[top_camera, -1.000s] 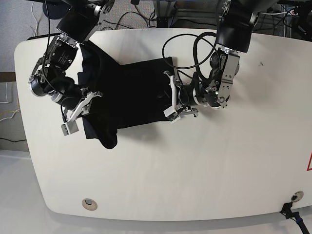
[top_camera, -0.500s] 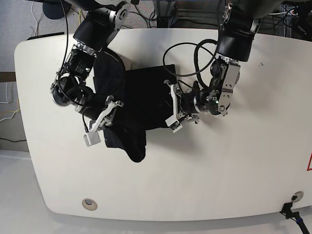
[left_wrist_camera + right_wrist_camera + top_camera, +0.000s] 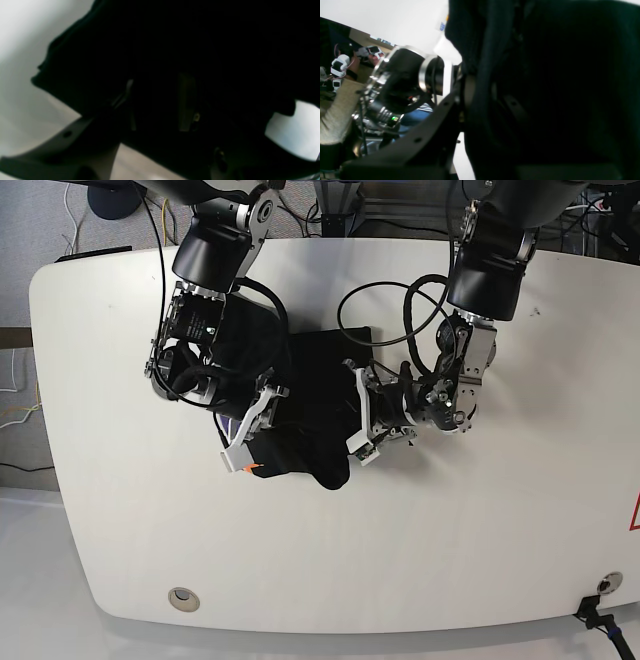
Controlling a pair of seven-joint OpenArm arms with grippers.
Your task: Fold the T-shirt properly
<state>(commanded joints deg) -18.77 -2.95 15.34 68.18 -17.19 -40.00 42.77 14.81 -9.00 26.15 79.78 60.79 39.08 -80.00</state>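
My left gripper is already open and needs to back off, as the black T-shirt's lower corner bunches beside it, and then take the T-shirt's side edge [image 3: 349,448] before spreading the T-shirt.
The black T-shirt [image 3: 310,395] lies bunched on the white table [image 3: 450,530], its left part folded over to the right. A small strip of purple and orange print [image 3: 240,442] shows at its lower left edge. My right gripper [image 3: 252,430] is shut on a lifted fold of the shirt, and black cloth [image 3: 545,87] fills the right part of the right wrist view. My left gripper [image 3: 360,415] is at the shirt's right edge, open against the cloth. Dark cloth [image 3: 175,50] lies behind its fingers [image 3: 130,105] in the left wrist view.
Black cables [image 3: 400,300] loop over the table beside the left arm. A round hole [image 3: 182,597] sits near the front left edge. A person's sleeve and devices [image 3: 337,105] show beyond the table in the right wrist view.
My right gripper has carried the shirt's left side far to the right, over the middle. The shirt is now a narrower bundle. My left gripper has stayed at the right edge.
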